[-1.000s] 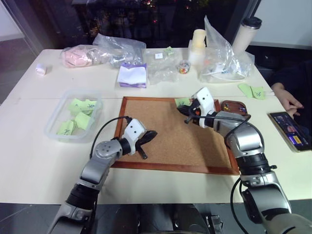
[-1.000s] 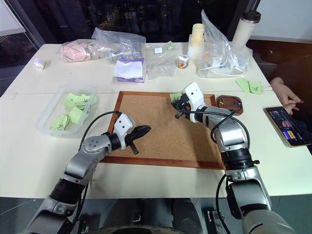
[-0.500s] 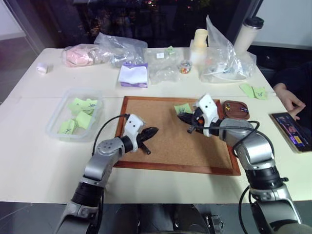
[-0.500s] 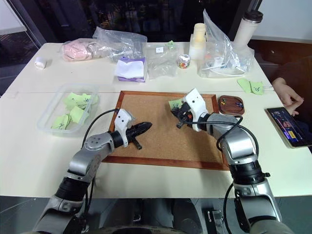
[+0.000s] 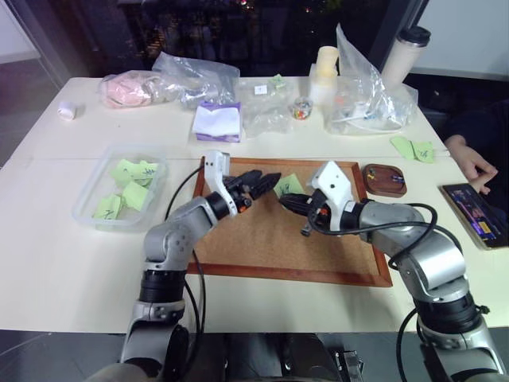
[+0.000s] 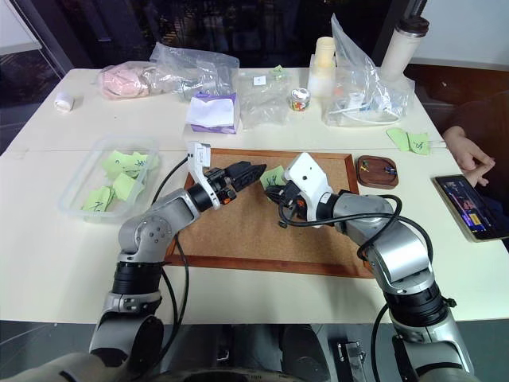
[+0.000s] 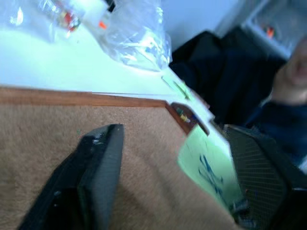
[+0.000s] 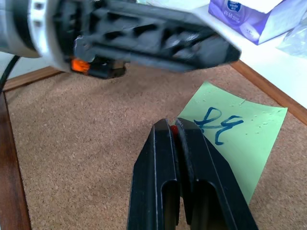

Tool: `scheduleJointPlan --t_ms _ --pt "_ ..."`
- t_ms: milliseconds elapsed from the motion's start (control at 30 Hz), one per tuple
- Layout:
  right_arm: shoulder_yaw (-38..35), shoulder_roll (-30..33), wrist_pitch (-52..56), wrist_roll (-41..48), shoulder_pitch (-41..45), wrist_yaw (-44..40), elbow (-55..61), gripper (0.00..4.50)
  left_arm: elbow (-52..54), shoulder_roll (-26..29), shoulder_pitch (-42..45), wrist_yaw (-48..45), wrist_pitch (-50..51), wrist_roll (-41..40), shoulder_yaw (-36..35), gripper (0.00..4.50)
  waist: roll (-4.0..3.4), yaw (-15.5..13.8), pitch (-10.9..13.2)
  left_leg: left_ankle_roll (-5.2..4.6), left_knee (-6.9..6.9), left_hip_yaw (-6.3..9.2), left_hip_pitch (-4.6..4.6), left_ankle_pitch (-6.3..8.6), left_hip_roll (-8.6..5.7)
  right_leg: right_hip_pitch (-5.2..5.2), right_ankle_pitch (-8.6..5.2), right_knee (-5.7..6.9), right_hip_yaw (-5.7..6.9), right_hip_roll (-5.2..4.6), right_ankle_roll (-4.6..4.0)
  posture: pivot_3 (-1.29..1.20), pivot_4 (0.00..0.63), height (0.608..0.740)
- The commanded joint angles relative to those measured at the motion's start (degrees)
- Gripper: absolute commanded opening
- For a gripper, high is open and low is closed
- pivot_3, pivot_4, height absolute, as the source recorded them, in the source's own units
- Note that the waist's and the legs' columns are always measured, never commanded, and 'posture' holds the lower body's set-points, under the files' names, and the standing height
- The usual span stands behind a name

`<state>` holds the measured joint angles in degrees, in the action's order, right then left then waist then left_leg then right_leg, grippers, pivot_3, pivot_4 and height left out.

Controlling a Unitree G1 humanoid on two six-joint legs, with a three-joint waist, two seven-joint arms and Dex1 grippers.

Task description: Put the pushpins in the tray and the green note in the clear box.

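The green note hangs off the board at the red pushpin in my right gripper, so I will close my left gripper on the note (image 5: 288,185) before the pushpin goes traywards.
The green note (image 5: 288,185) hangs tilted over the corkboard, and a red pushpin (image 8: 172,129) shows at its near edge. My right gripper (image 8: 172,125) is shut on that pushpin just this side of the note. From the left, my left gripper (image 5: 266,179) reaches in open, with its fingertips (image 7: 103,158) still just short of the note (image 7: 206,163). The dark tray (image 5: 385,179) sits off the board's right top corner with pushpins (image 6: 387,168) in it. Several green notes lie in the clear box (image 5: 86,203) at the left.
The wood-framed corkboard (image 5: 262,239) fills the table's middle. Behind it are a purple pad (image 5: 216,123), plastic bags (image 5: 362,99) and a cup (image 5: 402,56). At the right lie loose green notes (image 5: 413,148), a person's hand (image 5: 473,163) and a phone (image 5: 475,213).
My left gripper rose, swung right toward the note, rolled over and opened. My right gripper stayed shut and drew back to the left, and the green note came with it.
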<state>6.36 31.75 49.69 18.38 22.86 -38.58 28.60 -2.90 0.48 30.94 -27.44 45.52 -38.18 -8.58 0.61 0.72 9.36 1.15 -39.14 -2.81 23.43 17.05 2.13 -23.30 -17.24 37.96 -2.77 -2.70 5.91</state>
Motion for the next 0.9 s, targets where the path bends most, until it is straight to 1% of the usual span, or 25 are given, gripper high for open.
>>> scheduleJointPlan --t_ms 33,133,233,400,467,500,633,667,900 --pt "0.01 0.7 -0.15 0.75 0.62 0.27 3.21 0.0 -1.83 -1.71 2.34 0.98 2.94 -3.65 -0.99 3.51 0.01 0.01 0.0 0.0 0.0 0.01 0.0 0.0 -0.01 0.0 0.0 -0.01 0.0 0.0 0.0 0.0 0.15 0.74" --pt "0.07 0.91 0.04 1.13 0.72 0.46 3.84 0.0 -2.96 -2.94 2.96 1.9 5.52 -5.41 -1.54 3.51 0.01 0.02 0.0 0.0 0.01 0.02 0.0 0.0 -0.01 0.0 0.0 -0.01 0.0 0.01 0.0 0.0 0.15 0.74" --pt "0.03 0.95 0.24 1.38 0.89 0.8 4.05 0.0 -3.22 -3.92 3.14 2.84 9.66 -8.99 -3.03 3.51 0.01 0.05 0.01 0.0 0.01 0.03 0.0 0.0 -0.01 0.0 0.0 -0.01 0.0 0.01 0.0 0.0 0.15 0.74" --pt "0.24 1.03 0.03 1.4 1.11 1.06 3.71 0.0 -3.34 -3.59 2.76 3.25 11.66 -9.85 -2.58 3.51 0.01 0.11 0.01 0.01 0.02 0.04 0.0 0.0 0.0 0.0 0.0 -0.01 0.0 0.02 0.0 0.0 0.15 0.74" --pt "0.31 1.09 -0.11 1.29 1.12 1.18 3.56 0.0 -3.25 -3.46 2.45 3.44 11.74 -9.75 -2.46 2.98 0.01 0.08 0.01 0.01 0.02 0.04 0.0 0.0 -0.01 0.0 0.0 -0.01 0.0 0.02 0.0 0.0 0.15 0.74" --pt "0.31 1.1 -0.14 1.29 1.14 1.21 3.5 0.0 -3.26 -3.45 2.32 3.51 11.77 -9.77 -2.43 2.61 0.01 0.06 0.01 0.01 0.02 0.04 0.0 0.0 -0.01 0.0 0.0 -0.01 0.0 0.02 0.0 0.0 0.15 0.74" --pt "0.26 1.28 -0.27 1.28 1.14 1.18 3.5 0.0 -3.31 -3.45 1.95 3.7 11.66 -9.84 -2.38 0.67 0.01 0.04 0.01 0.01 0.02 0.03 0.0 -0.01 -0.01 0.0 0.0 -0.01 0.0 0.01 0.0 0.0 0.15 0.74" --pt "0.19 1.37 -0.23 1.31 1.18 1.16 3.6 0.0 -3.32 -3.45 1.94 3.73 11.63 -9.85 -2.39 0.05 0.01 0.04 0.01 0.01 0.02 0.04 0.0 -0.01 -0.01 0.0 0.0 -0.01 0.0 0.01 0.0 0.0 0.15 0.74" --pt "-1.04 1.79 0.8 2.26 1.71 1.28 4.91 0.0 -4.21 -3.1 2.21 3.49 9.33 -8.03 -1.74 0.01 0.01 0.03 0.01 0.01 0.02 0.04 0.0 -0.01 -0.02 0.0 0.0 -0.01 0.0 0.0 0.0 0.0 0.15 0.74"
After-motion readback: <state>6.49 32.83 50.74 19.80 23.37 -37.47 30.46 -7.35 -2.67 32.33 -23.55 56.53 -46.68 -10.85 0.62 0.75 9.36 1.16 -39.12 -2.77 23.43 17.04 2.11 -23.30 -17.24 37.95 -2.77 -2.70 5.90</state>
